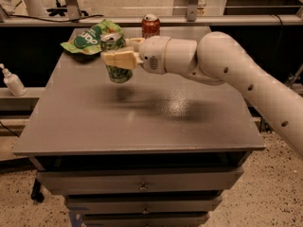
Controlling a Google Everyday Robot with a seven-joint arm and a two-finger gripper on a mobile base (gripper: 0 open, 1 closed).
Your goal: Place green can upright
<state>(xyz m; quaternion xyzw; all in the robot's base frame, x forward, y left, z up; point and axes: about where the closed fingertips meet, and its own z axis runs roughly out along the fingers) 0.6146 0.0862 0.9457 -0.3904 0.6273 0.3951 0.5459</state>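
Observation:
Next, I release the green can upright on the grey tabletop (109, 98), slightly in front of the green snack bag.
The green can (117, 73), green and white with a silver top, is held upright in my gripper (116, 59) above the far left part of the grey table (142, 126). The cream fingers (119, 59) are shut around its middle. The can hangs a little above the tabletop, with its shadow on the surface below it. My white arm reaches in from the right.
A flat green snack bag (90, 36) lies at the far left corner, just behind the can. A red Coca-Cola can (150, 26) stands upright at the far edge. A white pump bottle (12, 81) sits on a ledge left of the table. Drawers are under the tabletop.

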